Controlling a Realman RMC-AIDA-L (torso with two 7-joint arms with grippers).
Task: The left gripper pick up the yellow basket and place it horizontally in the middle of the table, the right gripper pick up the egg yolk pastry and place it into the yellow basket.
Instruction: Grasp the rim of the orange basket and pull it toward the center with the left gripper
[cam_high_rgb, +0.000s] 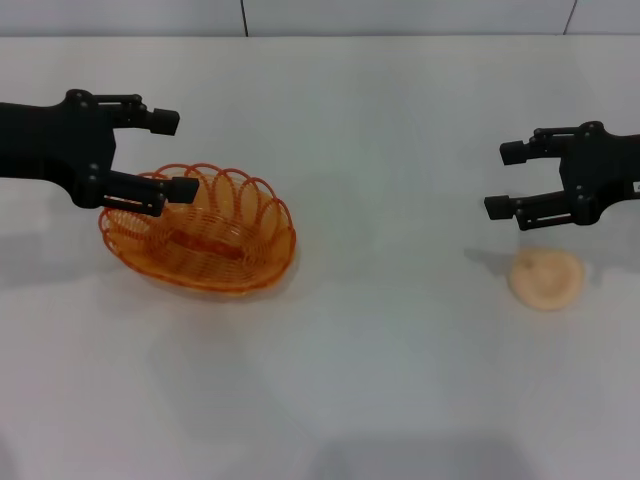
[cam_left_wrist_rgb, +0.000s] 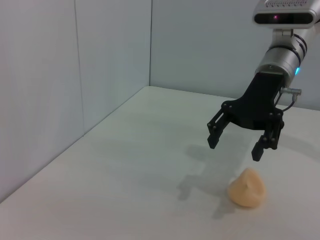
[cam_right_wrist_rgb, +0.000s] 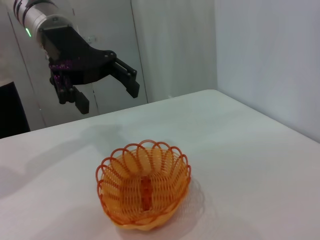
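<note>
Next, my left gripper grips the looped rim (cam_high_rgb: 108, 216) of the yellow basket, at the end farthest from the egg yolk pastry.
The yellow basket (cam_high_rgb: 215, 240) stands empty on the white table (cam_high_rgb: 380, 340), left of the middle. My left gripper (cam_high_rgb: 172, 155) is open and hovers over the basket's far left rim, not touching it. The right wrist view shows this gripper (cam_right_wrist_rgb: 108, 96) above and behind the basket (cam_right_wrist_rgb: 142, 187). The egg yolk pastry (cam_high_rgb: 545, 277) lies on the table at the right. My right gripper (cam_high_rgb: 503, 180) is open and empty, just above and behind the pastry. The left wrist view shows that gripper (cam_left_wrist_rgb: 237, 142) above the pastry (cam_left_wrist_rgb: 246, 187).
A wall (cam_left_wrist_rgb: 75, 90) runs along the table's far edge and side. Bare tabletop lies between the basket and the pastry.
</note>
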